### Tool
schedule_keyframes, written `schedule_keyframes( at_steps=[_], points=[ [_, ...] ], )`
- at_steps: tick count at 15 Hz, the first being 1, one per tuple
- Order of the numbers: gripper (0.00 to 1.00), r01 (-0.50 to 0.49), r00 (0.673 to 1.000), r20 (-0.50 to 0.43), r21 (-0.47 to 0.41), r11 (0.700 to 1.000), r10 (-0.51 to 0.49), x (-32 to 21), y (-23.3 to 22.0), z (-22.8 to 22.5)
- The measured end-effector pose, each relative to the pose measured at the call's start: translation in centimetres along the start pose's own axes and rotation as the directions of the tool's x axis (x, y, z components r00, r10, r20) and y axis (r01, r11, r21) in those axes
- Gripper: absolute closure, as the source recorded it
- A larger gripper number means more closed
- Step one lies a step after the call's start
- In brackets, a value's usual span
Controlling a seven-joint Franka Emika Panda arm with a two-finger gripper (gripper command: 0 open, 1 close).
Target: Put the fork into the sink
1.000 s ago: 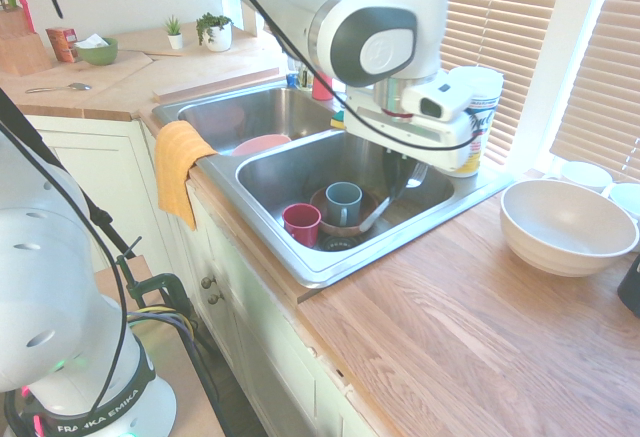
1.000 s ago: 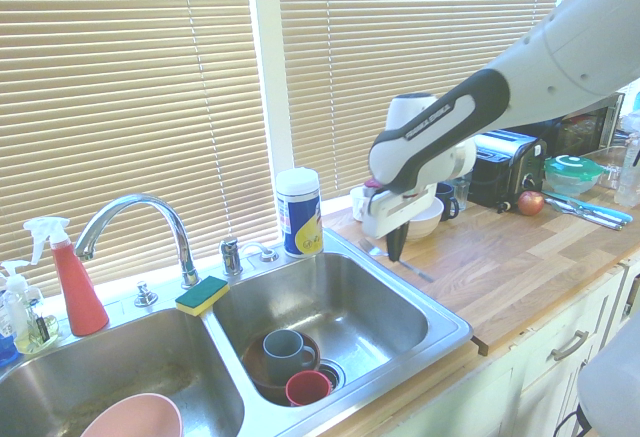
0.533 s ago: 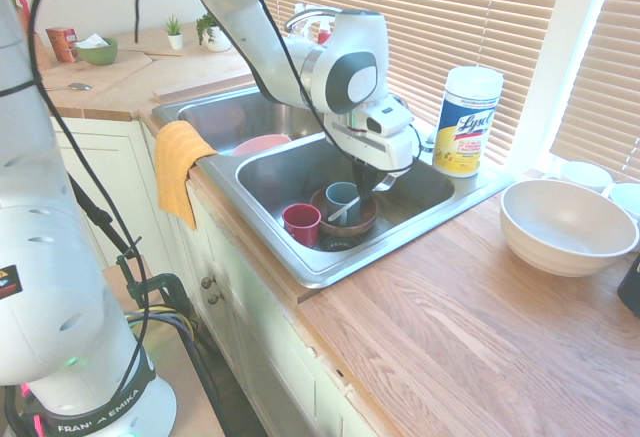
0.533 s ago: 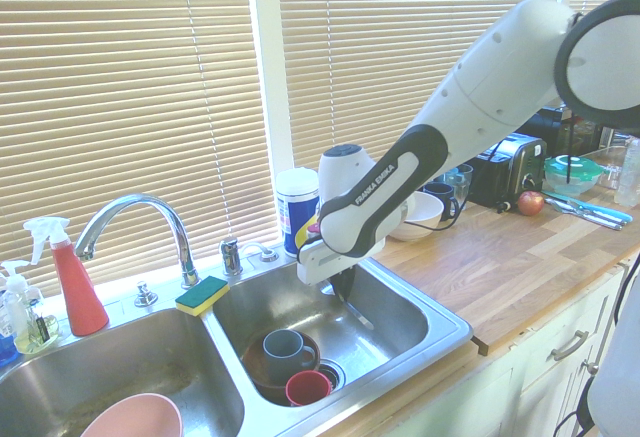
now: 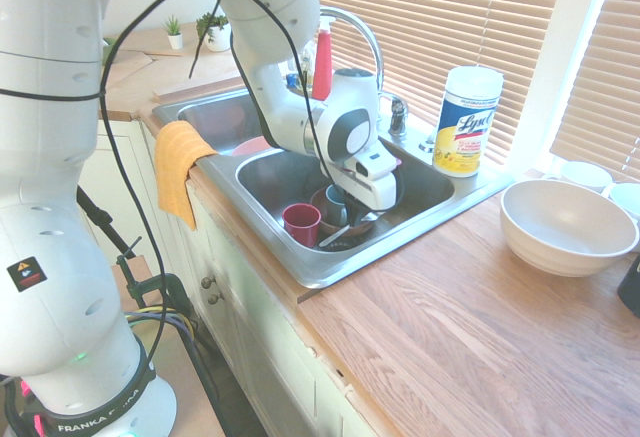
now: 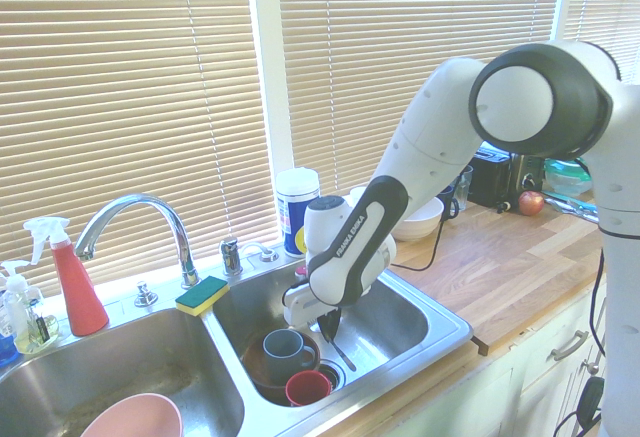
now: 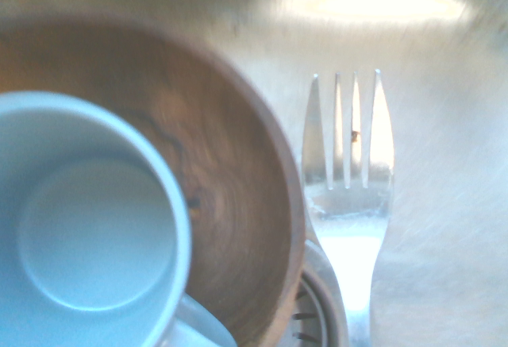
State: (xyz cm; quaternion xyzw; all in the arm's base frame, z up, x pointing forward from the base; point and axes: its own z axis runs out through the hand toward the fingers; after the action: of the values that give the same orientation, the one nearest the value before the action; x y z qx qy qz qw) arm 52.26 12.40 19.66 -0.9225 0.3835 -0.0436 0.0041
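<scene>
The robot's gripper will release the fork, now hanging just over the steel floor, against the brown bowl's edge beside the drain (image 6: 330,361) (image 7: 306,269), in the basin that has the grey mug.
The sink (image 5: 327,266) is a double-basin steel one, and my gripper (image 5: 360,214) is down inside its right basin (image 6: 401,318). In the second exterior view the gripper (image 6: 329,323) is shut on the fork (image 6: 344,354), which slants down toward the basin floor near the drain. The first exterior view shows the fork (image 5: 334,237) as a silver sliver beside the cups. Up close in the wrist view, the fork's four tines (image 7: 346,142) hang just over the steel floor beside a brown bowl (image 7: 230,204).
A grey mug (image 6: 283,347) sits in the brown bowl (image 6: 258,370), with a red cup (image 6: 308,387) in front, all in the right basin. The left basin holds a pink bowl (image 6: 130,419). Faucet (image 6: 135,215), sponge (image 6: 202,295), wipes canister (image 5: 465,121) and white bowl (image 5: 566,226) surround the sink.
The arm has swung from above the counter edge over the right basin and gone down into it, carrying the fork, which now hangs low beside the bowl and drain.
</scene>
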Motion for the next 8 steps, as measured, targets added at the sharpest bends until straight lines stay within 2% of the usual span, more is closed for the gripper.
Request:
schedule_keyframes(
  at_steps=[4,5,8],
  points=[
    [1.0,0.01,1.0,0.023,-0.014,1.0,-0.009,0.4,-0.9,3.3],
    [0.0,0.012,1.0,0.029,-0.019,1.0,-0.011,0.7,-0.9,4.1],
    [0.0,0.019,0.998,0.056,-0.027,0.999,-0.017,0.8,-0.7,5.5]
  ],
)
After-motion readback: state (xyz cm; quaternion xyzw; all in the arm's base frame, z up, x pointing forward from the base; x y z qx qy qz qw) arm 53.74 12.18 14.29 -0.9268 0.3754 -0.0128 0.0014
